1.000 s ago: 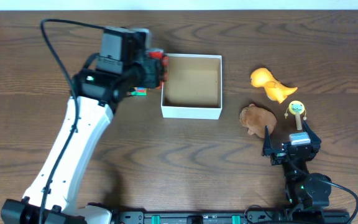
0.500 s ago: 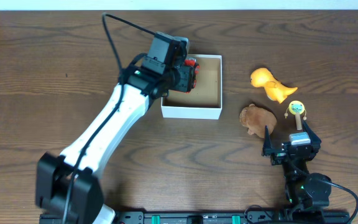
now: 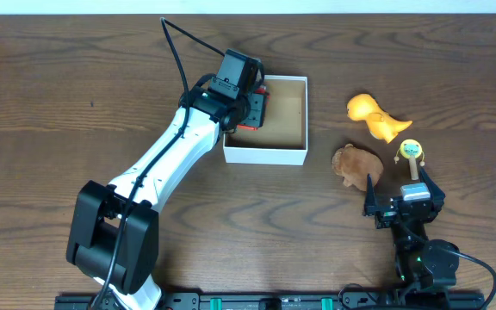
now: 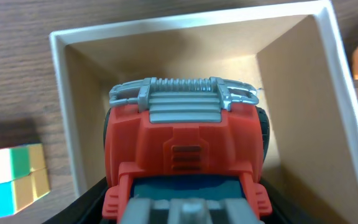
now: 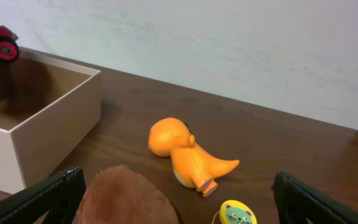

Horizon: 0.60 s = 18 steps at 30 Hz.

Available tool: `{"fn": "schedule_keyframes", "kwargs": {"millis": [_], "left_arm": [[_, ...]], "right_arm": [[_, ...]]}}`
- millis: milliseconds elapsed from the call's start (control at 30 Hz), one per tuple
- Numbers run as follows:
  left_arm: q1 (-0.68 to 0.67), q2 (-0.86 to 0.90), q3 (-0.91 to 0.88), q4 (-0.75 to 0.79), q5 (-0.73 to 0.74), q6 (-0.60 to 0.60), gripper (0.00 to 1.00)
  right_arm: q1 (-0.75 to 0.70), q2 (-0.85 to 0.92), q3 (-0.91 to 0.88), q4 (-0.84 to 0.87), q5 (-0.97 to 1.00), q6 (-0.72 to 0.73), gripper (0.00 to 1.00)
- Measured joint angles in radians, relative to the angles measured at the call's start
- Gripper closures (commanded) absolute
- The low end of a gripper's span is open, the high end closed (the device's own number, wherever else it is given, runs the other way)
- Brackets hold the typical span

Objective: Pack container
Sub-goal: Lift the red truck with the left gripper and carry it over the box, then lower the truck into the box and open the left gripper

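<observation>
My left gripper will let go of the red toy truck in the container (image 3: 241, 129) (image 4: 140, 174), by its side nearest the multicoloured block.
The container (image 3: 284, 116) is a white square box with a tan inside, standing at the table's middle back. My left gripper (image 3: 250, 103) hangs over its left half, shut on a red toy truck (image 3: 258, 95). In the left wrist view the truck (image 4: 185, 140) fills the middle, grey grille pointing into the container (image 4: 303, 93), and the left gripper (image 4: 188, 213) clamps its rear. My right gripper (image 3: 403, 200) stands open near the front right, holding nothing. In the right wrist view the right gripper (image 5: 179, 205) has its fingers far apart.
An orange dinosaur (image 3: 375, 116) lies right of the container. A brown plush (image 3: 356, 163) and a yellow cat-face toy (image 3: 411, 152) lie just beyond my right gripper. A multicoloured block (image 4: 14, 177) sits on the table outside the container's left wall.
My left arm has swung right, carrying the red truck from beside the container's left wall to over its inside. The right arm has not moved.
</observation>
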Motion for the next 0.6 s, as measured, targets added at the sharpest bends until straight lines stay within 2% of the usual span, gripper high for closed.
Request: {"fn": "schedule_keyframes", "kwargs": {"millis": [600], "left_arm": [[0.000, 0.015, 0.000, -0.047, -0.021, 0.000, 0.65]], "right_arm": [[0.000, 0.000, 0.000, 0.000, 0.000, 0.000, 0.01]]}}
